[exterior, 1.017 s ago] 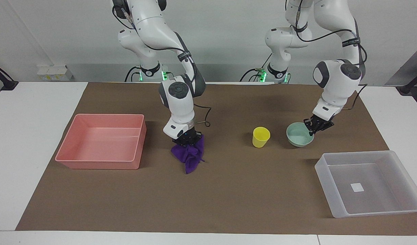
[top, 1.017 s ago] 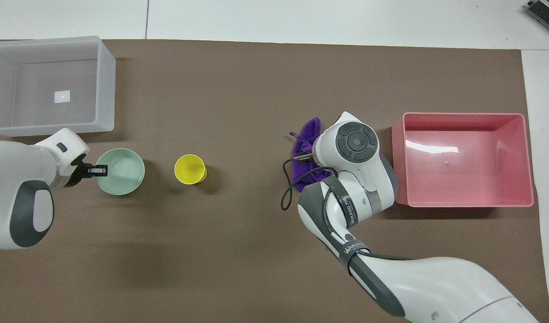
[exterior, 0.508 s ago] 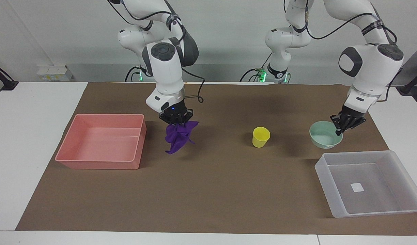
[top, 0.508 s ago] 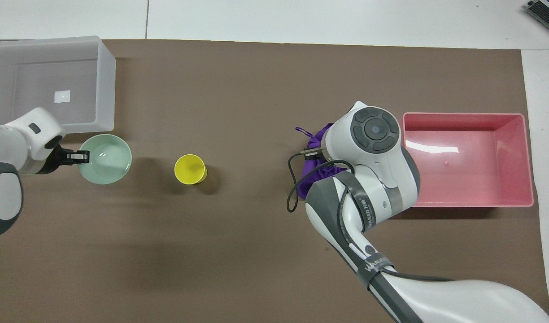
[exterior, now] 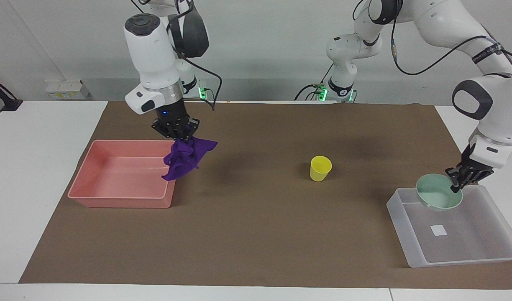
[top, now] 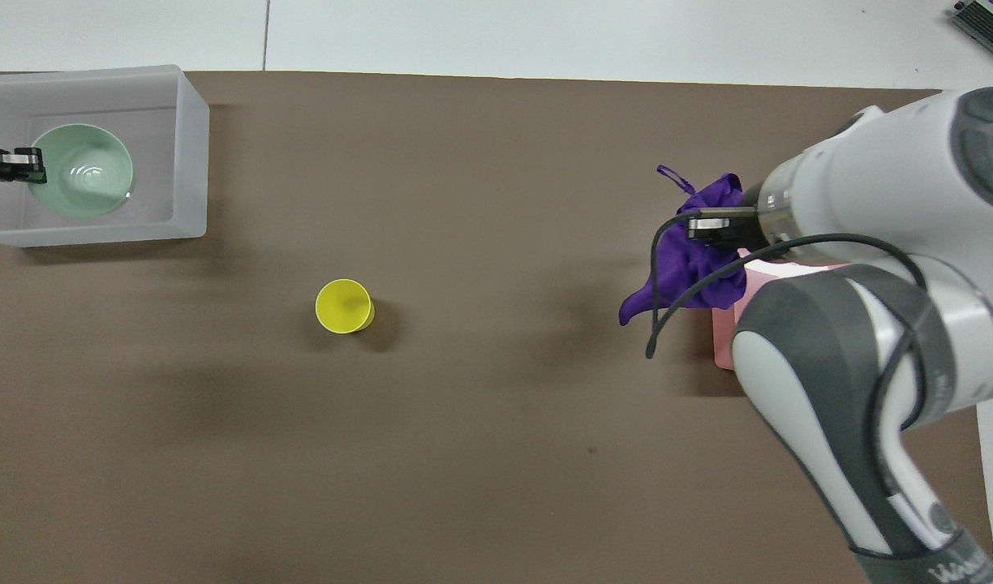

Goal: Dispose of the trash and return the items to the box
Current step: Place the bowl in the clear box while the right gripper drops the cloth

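Next, I release the mint-green bowl in the clear box [top: 119,156] with my left gripper, near the box's side facing the yellow cup.
My right gripper [exterior: 176,131] is shut on the purple cloth [exterior: 185,156] and holds it in the air over the pink bin's [exterior: 122,201] edge nearest the yellow cup; the cloth also shows in the overhead view [top: 691,251]. My left gripper [exterior: 457,183] is shut on the rim of the mint-green bowl [exterior: 436,196] and holds it over the clear box [exterior: 410,248], at the box's end nearer the robots. In the overhead view the bowl [top: 87,174] lies within the box's outline [top: 190,146]. The yellow cup [exterior: 320,168] stands upright on the mat, mid-table.
A brown mat [exterior: 260,234] covers the table. The pink bin sits toward the right arm's end, the clear box toward the left arm's end. In the overhead view my right arm hides most of the pink bin [top: 722,341]. The box's white label [exterior: 439,230] shows on its floor.
My right gripper has lifted the cloth off the mat and carried it to the pink bin's edge. My left gripper has lifted the bowl and carried it over the clear box.
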Controlling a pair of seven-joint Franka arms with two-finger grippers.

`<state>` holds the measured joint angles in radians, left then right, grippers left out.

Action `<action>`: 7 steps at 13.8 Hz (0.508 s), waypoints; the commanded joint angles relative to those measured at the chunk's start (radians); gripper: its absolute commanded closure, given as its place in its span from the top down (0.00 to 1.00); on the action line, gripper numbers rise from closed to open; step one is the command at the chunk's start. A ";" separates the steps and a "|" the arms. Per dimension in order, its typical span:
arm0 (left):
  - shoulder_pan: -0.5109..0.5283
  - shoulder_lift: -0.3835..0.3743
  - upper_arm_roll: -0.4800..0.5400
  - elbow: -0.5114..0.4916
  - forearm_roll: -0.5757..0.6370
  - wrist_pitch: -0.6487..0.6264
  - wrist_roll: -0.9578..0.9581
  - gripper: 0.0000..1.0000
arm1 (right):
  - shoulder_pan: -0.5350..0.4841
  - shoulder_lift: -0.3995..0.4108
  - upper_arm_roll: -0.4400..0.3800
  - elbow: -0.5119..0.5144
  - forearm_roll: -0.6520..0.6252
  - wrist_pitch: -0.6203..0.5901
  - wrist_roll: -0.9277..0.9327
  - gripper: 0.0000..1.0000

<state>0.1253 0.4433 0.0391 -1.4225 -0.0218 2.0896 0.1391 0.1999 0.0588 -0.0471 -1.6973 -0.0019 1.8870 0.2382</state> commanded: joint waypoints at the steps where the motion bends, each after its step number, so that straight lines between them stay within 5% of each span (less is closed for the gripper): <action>1: 0.048 0.191 -0.056 0.230 0.006 -0.049 0.007 0.00 | -0.106 -0.014 0.010 -0.048 -0.003 0.027 -0.083 0.00; 4: 0.068 0.288 -0.068 0.299 0.006 -0.016 0.007 0.00 | -0.217 -0.020 0.010 -0.154 -0.003 0.141 -0.177 0.00; 7: 0.076 0.290 -0.065 0.255 0.010 0.026 0.005 0.00 | -0.287 -0.013 0.012 -0.264 -0.001 0.234 -0.227 0.00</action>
<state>0.1850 0.7135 -0.0139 -1.1850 -0.0218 2.1046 0.1390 -0.0513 0.0647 -0.0505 -1.8701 -0.0023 2.0497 0.0420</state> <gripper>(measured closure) 0.974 0.921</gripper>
